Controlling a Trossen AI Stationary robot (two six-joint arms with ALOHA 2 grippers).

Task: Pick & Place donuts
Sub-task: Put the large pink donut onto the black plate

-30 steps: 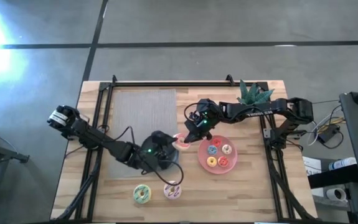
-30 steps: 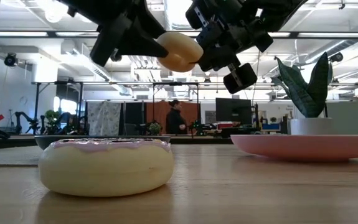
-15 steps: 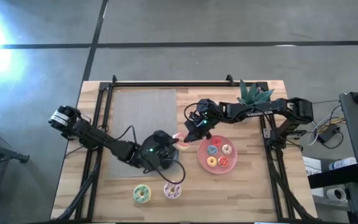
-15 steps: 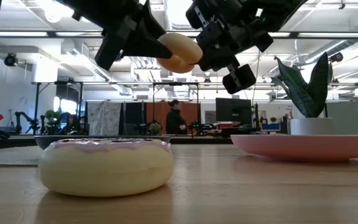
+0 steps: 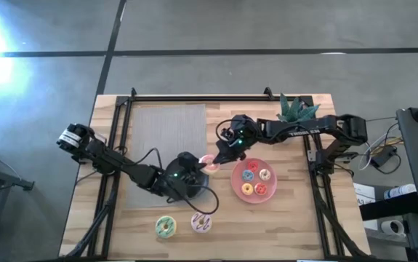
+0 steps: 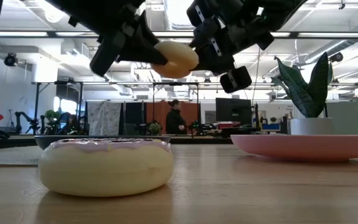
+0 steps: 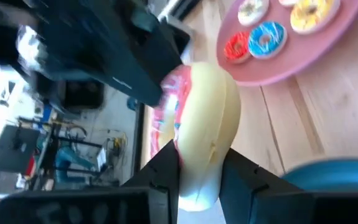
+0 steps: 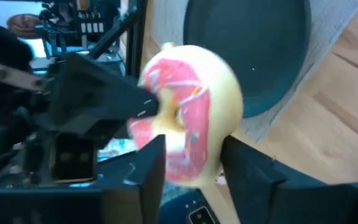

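The robot's left gripper needs to release the pink-frosted donut on the black plate (image 5: 179,188), toward the side that faces the green donut.
The pink-frosted donut (image 5: 208,161) hangs in the air at mid-table, standing on edge between my two grippers. My left gripper (image 5: 196,166) comes from the left and is shut on it. My right gripper (image 5: 218,155) comes from the right, and its open fingers straddle the donut's opposite rim (image 8: 191,155). The green donut (image 5: 166,227) and the white donut (image 5: 201,223) lie flat near the table's front edge. Several tiny donuts (image 5: 255,180) lie on the pink plate (image 5: 238,191). My left gripper pinches the donut's rim (image 7: 198,186) between its two fingers, one on the pink frosted face and one on the plain cream face. The fingers come roughly level from the table's left. The donut stands on edge, lifted clear above the table. Whether my right gripper's fingers (image 8: 154,168) touch the donut cannot be told.
A dark teal plate (image 5: 182,191) lies under my left gripper on the grey mat (image 5: 166,127). A potted plant (image 5: 296,109) stands at the far right. In the low view the white donut (image 6: 107,165) fills the near foreground. A person (image 6: 175,118) stands far behind the table.
My left gripper has moved toward the table's right onto the pink donut that my right gripper held up, and has taken hold of it. The donut has shifted slightly left and down, and stays lifted clear.
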